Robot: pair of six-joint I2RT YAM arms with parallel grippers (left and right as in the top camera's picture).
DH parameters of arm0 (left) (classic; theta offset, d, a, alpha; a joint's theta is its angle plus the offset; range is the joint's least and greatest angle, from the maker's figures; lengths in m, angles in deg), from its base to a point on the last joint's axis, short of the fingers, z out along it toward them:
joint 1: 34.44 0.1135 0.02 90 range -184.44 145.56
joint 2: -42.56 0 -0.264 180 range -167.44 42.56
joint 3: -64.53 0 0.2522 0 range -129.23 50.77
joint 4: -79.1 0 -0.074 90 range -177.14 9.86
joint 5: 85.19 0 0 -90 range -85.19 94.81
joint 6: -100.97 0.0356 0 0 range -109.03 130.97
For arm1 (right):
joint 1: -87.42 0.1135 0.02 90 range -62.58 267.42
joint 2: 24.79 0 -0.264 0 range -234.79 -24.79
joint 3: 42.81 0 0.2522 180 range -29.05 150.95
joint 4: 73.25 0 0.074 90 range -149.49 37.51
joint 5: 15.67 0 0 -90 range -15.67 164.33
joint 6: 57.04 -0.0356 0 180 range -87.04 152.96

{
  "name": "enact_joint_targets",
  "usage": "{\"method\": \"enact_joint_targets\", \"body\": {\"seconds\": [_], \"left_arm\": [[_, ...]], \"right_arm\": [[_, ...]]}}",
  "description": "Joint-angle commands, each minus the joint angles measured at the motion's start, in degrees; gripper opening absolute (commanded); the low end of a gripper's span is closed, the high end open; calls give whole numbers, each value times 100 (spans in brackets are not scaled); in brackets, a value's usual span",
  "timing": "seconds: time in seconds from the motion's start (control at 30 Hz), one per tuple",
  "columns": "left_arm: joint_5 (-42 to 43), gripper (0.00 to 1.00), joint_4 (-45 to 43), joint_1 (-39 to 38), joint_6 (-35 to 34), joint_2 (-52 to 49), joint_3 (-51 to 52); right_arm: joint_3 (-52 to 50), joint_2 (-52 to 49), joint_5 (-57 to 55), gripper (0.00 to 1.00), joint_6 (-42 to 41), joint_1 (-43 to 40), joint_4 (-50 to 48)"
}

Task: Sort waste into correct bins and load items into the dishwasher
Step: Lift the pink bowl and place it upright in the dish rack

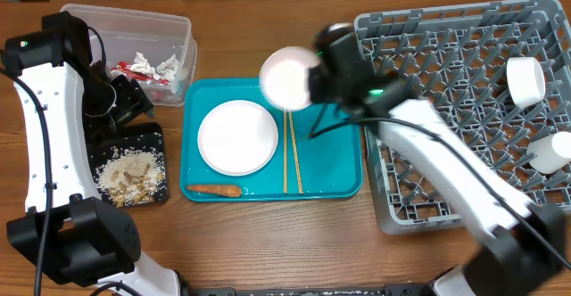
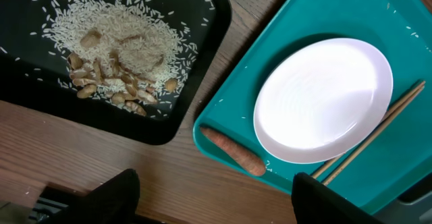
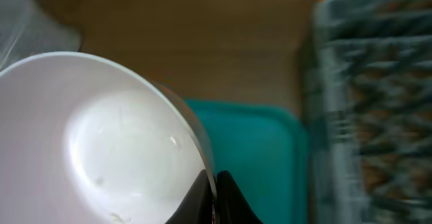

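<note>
My right gripper has the white bowl, now above the teal tray's far edge. Next, I set it down in the grey dishwasher rack (image 1: 449, 63) next to the farther white cup.
My right gripper (image 3: 214, 196) is shut on the rim of a white bowl (image 3: 101, 143) and holds it above the far edge of the teal tray (image 1: 330, 167); the bowl (image 1: 287, 78) also shows overhead. On the tray lie a white plate (image 1: 237, 136), two chopsticks (image 1: 292, 153) and a carrot piece (image 1: 214, 190). My left gripper (image 2: 209, 200) is open and empty over the table, between the black food tray (image 2: 202, 62) and the teal tray (image 2: 324, 15). The plate (image 2: 324, 99) and carrot (image 2: 234, 151) lie just ahead of it.
The grey dishwasher rack (image 1: 446, 91) stands at the right with two white cups (image 1: 526, 80) in it. A clear plastic bin (image 1: 174, 28) with wrappers stands at the back left. The black tray (image 1: 134, 171) holds rice and scraps.
</note>
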Motion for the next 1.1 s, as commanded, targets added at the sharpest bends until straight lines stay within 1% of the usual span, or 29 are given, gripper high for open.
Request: {"method": "enact_joint_targets", "body": {"seconds": [0.0, 0.13, 0.23, 0.37, 0.4, 0.47, 0.6, 0.7, 0.87, 1.07], "left_arm": [[44, 75, -11, -13, -59, 146, 4], [46, 76, -28, -13, -61, 146, 4], [46, 76, -46, -13, -61, 146, 4], [48, 77, -90, -13, -63, 146, 4], [50, 77, -107, -15, -66, 146, 4], [48, 77, -114, -15, -66, 146, 4], [50, 77, -114, -15, -83, 146, 4], [48, 77, -114, -24, -81, 146, 4], [46, 77, -114, -92, -81, 146, 4], [48, 77, -168, -254, -83, 146, 4]], "right_arm": [[52, 568, -1128, 4, 765, -638, 107], [52, 841, -2026, 4, 1598, -1419, 170], [46, 826, -2500, 4, 1993, -1991, 157], [35, 745, -2774, 4, 2015, -2771, 114], [35, 643, -3008, 4, 1954, -3097, 87], [35, 505, -3587, 4, 1928, -3324, 87], [35, 136, -5421, 4, 1246, -3508, 68], [35, -210, -6002, 4, 1088, -3506, 13], [35, -822, -6577, 4, 1093, -3504, -179], [35, -1252, -6664, 4, 1093, -3477, -380]]}}
